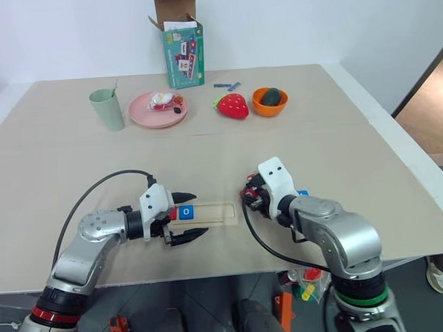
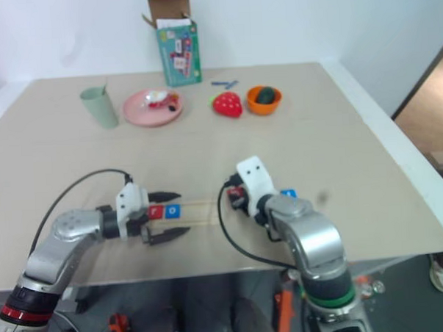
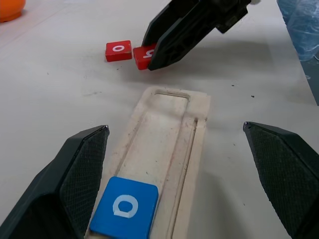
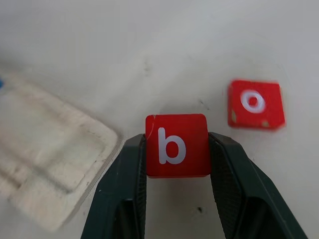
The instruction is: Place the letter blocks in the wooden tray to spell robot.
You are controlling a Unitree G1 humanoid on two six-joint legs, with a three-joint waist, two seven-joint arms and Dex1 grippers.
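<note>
My right gripper's finger is covering the side of the red "b" block that must meet the blue "o", so I will put "b" down and grip its top and bottom point(image 4: 177, 118).
The wooden tray point(image 1: 212, 213) lies near the table's front edge, and a blue "o" block point(image 3: 124, 209) sits in its groove beside a red tile point(image 2: 155, 211). My left gripper point(image 1: 200, 212) is open, one finger on each side of that end of the tray. Just past the tray's other end, my right gripper point(image 4: 177, 138) is shut on a red "b" block point(image 4: 175, 144), held a little above the table. A red "o" block point(image 4: 255, 103) lies on the table close by. A blue tile point(image 1: 302, 194) rests beside my right forearm.
Along the far side stand a green cup point(image 1: 107, 108), a pink plate point(image 1: 142, 114), a red strawberry toy point(image 1: 232, 105), an orange bowl point(image 1: 259, 105) and an open teal box point(image 1: 181, 54). The table's front edge runs just behind both arms.
</note>
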